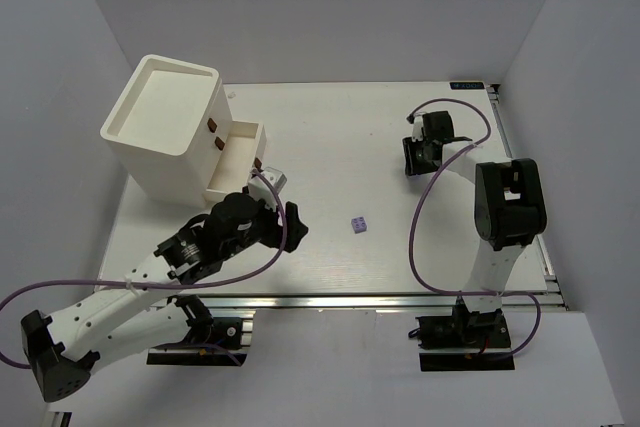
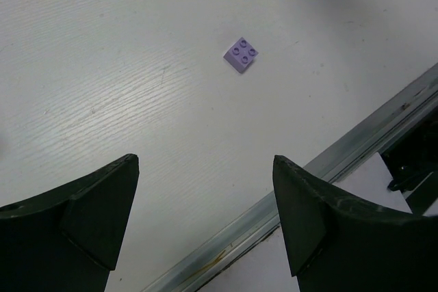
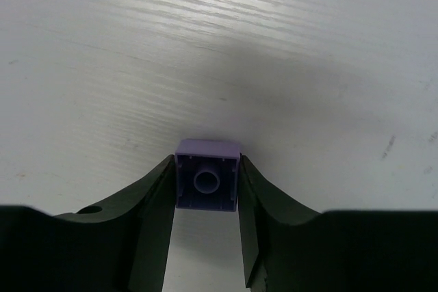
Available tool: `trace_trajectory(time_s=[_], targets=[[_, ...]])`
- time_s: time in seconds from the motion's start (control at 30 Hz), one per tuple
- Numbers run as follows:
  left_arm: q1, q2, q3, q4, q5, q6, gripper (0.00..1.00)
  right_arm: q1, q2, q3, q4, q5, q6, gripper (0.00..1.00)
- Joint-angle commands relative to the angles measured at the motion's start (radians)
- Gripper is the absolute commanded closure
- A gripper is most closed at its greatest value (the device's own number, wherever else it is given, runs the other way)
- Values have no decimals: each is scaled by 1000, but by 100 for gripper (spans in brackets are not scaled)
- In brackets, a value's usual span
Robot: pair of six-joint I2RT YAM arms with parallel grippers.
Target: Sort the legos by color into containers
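Observation:
The lavender lego in my right gripper will be released in the open drawer's end [image 1: 233,187] nearest to the metal front rail.
A lavender lego [image 1: 359,225] lies studs-up on the white table near the middle; it also shows in the left wrist view [image 2: 241,55], well ahead of my open, empty left gripper [image 2: 205,189]. My left gripper [image 1: 290,227] hangs just left of that brick, below the drawer box. My right gripper [image 3: 207,182] is shut on a second lavender lego [image 3: 207,179], hollow underside facing the camera, held close over the table. The right gripper [image 1: 415,155] is at the far right of the table. The cream-white box [image 1: 165,117] stands at the far left with one drawer [image 1: 240,152] pulled out.
The table's metal front rail [image 2: 342,162] runs diagonally close behind my left fingers. Purple cables loop over the table by both arms. Grey walls enclose the table on three sides.

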Motion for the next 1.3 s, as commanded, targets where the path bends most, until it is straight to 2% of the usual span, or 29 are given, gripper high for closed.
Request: trace_trajectory(time_s=[0.0,0.13,0.37,0.47,0.63,0.7,0.77,1.0,1.17,1.23,1.27], targets=[[-3,-43,4,25,51,-17,12,33,-44,36,-5,-117,-75,100],[-3,-46,11,58,112,-34,12,93,-64,121,-120,-316,-187,100],[-3,-53,72,98,203,-124,13,272,0,406,-295,-530,-289,100],[-3,-57,112,91,212,-150,13,355,68,506,-332,-612,-305,100],[-3,-51,156,76,214,-181,13,478,242,789,-329,-685,-239,100],[-3,-53,161,75,217,-190,13,504,328,912,-305,-692,-183,100],[-3,-60,164,67,214,-201,13,536,365,967,-248,-696,-158,100],[-3,-88,155,36,175,-218,13,610,401,916,42,-611,-58,100],[-3,-109,127,38,171,-235,13,649,463,968,112,-581,21,100],[-3,-117,121,36,174,-242,13,656,473,961,172,-551,43,94],[-3,-122,117,35,175,-245,13,660,480,950,194,-542,60,86]])
